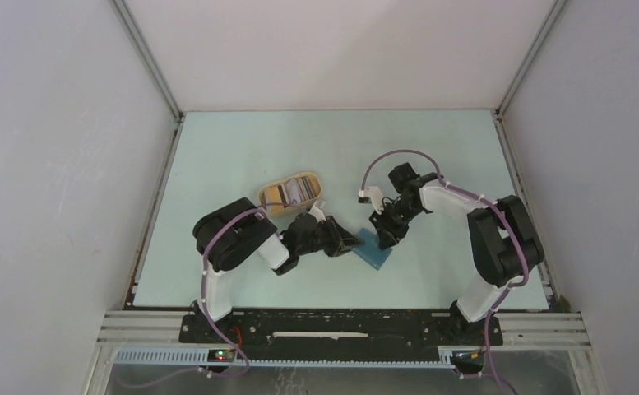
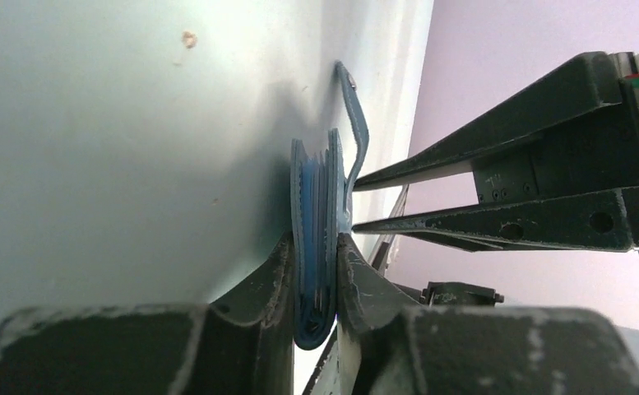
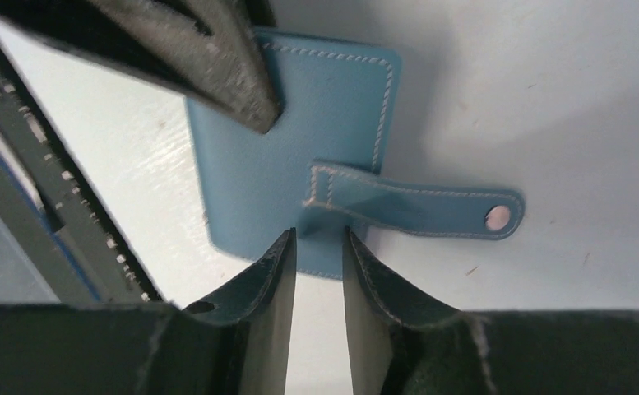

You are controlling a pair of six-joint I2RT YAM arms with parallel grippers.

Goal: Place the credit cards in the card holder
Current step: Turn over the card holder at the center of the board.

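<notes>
Next, I set the teal-blue card holder down with my left gripper on the table (image 1: 358,249) just under that gripper's fingers.
The teal-blue card holder (image 1: 375,249) is held folded just above the table between the two arms. My left gripper (image 1: 350,243) is shut on its near edge; in the left wrist view the card holder (image 2: 316,197) shows edge-on, pinched between both fingers (image 2: 276,280). My right gripper (image 1: 384,239) comes in from the other side, open by a narrow gap. Its tips rest on the cover (image 3: 316,123) at the base of the snap strap (image 3: 431,206), which sticks out loose. The credit cards (image 1: 293,192) stand in the tan tray.
The tan oval tray (image 1: 268,206) sits just behind my left arm. The enclosure's walls and rails border the table on the left, right and back. My left finger (image 3: 217,66) crosses the top left of the right wrist view.
</notes>
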